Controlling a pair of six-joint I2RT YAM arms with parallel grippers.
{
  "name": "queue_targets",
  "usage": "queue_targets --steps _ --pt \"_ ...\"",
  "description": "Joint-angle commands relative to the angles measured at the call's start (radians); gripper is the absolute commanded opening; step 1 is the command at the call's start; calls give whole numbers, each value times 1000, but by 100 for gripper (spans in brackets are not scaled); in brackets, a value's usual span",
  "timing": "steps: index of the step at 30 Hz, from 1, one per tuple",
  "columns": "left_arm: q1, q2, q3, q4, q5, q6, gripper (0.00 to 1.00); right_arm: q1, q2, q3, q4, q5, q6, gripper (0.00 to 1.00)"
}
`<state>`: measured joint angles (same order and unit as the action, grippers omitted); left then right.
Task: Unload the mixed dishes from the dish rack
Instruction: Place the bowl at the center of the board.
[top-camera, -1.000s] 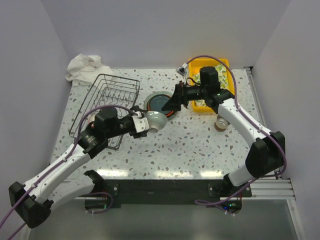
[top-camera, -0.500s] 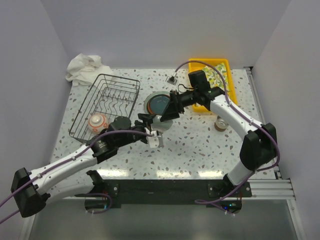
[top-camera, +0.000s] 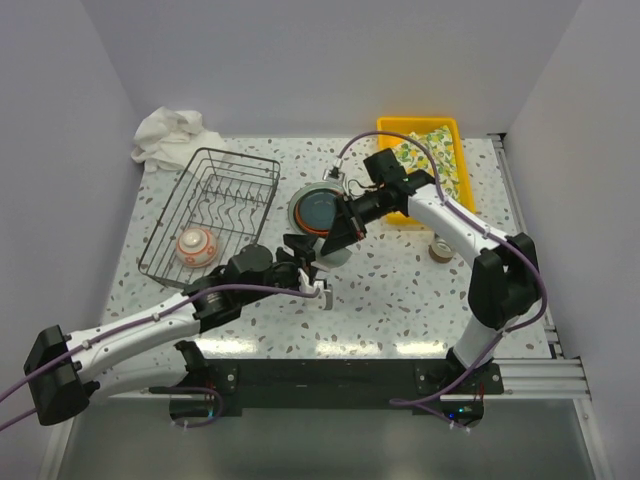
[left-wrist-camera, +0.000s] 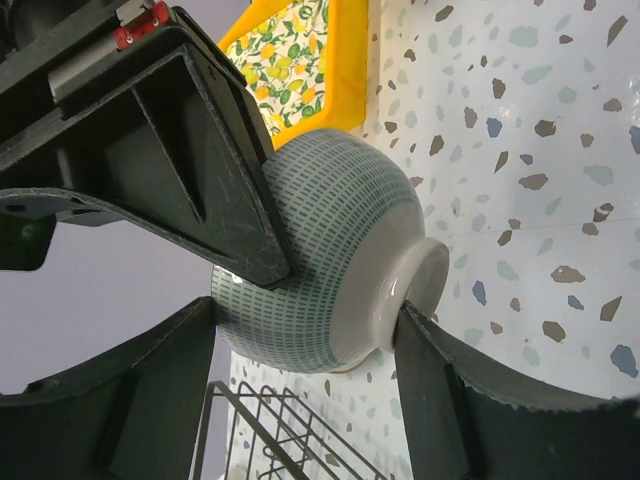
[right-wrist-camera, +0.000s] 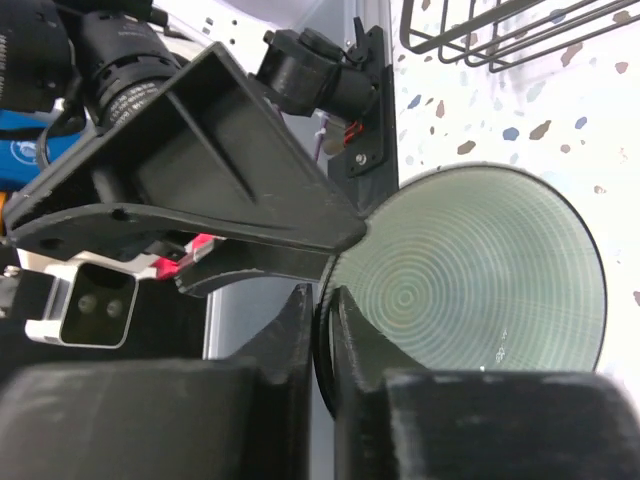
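Note:
I should set the pale green bowl down with my right gripper on the table (top-camera: 390, 260) between the plates and the small cup. The bowl now hangs above the table.
A pale green bowl (left-wrist-camera: 330, 260) with fine dash markings hangs above the table between both arms. My left gripper (left-wrist-camera: 308, 330) is shut on it, one finger at the rim side and the other against its foot. My right gripper (right-wrist-camera: 327, 310) is shut on the bowl's rim (right-wrist-camera: 470, 270), which is pinched between the fingers. In the top view the bowl (top-camera: 336, 251) sits between the left gripper (top-camera: 320, 262) and the right gripper (top-camera: 345, 232). The dish rack (top-camera: 238, 152) at the left holds a red-white bowl (top-camera: 195, 245).
A stack of plates (top-camera: 318, 208) with a dark teal one on top lies right of the rack. A yellow tray (top-camera: 400, 122) with lemon-print cloth stands at the back right, a small cup (top-camera: 442, 247) is near the right arm, and a white cloth (top-camera: 170, 132) is bunched behind the rack.
My left arm carried the green bowl from beside the rack toward the table's middle. My right gripper came down to it and closed on its rim.

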<state>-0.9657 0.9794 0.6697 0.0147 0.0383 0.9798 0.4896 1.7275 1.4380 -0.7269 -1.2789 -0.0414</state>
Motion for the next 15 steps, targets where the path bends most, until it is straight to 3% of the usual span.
queue_targets --steps 1,6,15 --pt "-8 -15 -15 129 -35 28 14 4 -8 64 -92 -16 -80 0" --pt "-8 -28 -48 143 -86 -13 47 3 -20 58 -108 44 -95 0" --pt "-8 -77 -110 189 -199 -208 77 4 -95 -2 -34 301 -31 0"
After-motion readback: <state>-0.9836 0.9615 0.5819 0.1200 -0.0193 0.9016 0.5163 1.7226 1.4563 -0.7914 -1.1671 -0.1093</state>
